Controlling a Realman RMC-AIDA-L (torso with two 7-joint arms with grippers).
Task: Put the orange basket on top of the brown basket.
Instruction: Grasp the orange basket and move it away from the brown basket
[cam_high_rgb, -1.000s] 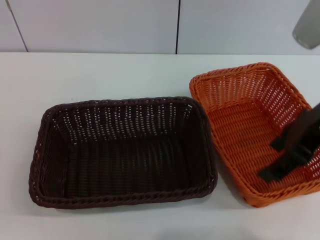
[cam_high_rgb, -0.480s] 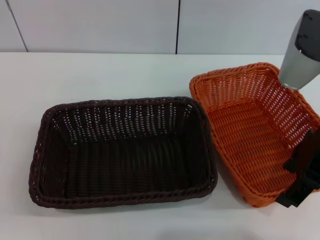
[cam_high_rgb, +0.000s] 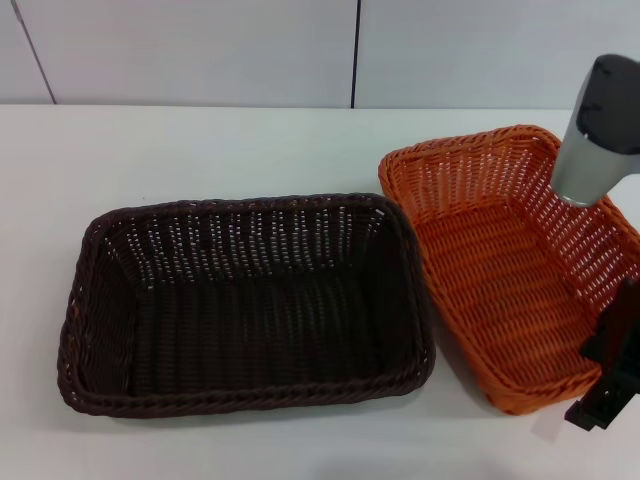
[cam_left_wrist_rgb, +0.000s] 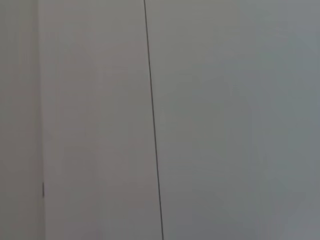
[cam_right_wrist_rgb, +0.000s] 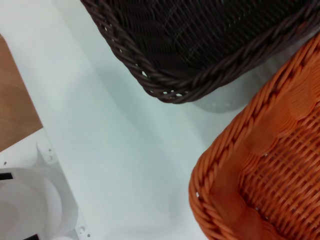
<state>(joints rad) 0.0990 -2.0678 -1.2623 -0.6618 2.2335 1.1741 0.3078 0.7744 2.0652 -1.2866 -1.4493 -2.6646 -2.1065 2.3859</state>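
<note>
The robot's right gripper needs to next move to the orange basket's short rim nearest the robot and close there.
The orange basket (cam_high_rgb: 500, 270) sits on the white table at the right, its long side close to the brown basket (cam_high_rgb: 250, 300) at centre left. Both are upright and empty. My right gripper (cam_high_rgb: 598, 385) is at the orange basket's near right corner, by the rim, with its two dark fingers apart and nothing held. The right wrist view shows a corner of the orange basket (cam_right_wrist_rgb: 260, 170) next to a corner of the brown basket (cam_right_wrist_rgb: 200, 50), with a narrow gap between them. My left gripper is out of view; its wrist view shows only a wall.
The grey link of my right arm (cam_high_rgb: 595, 130) hangs over the far right side of the orange basket. The white table (cam_high_rgb: 200, 150) reaches to a pale wall behind. The right wrist view shows the table edge and wooden floor (cam_right_wrist_rgb: 15, 100).
My right gripper has moved from inside the orange basket toward me, out to its near right corner. The grey arm link has come further into view. Neither basket has moved.
</note>
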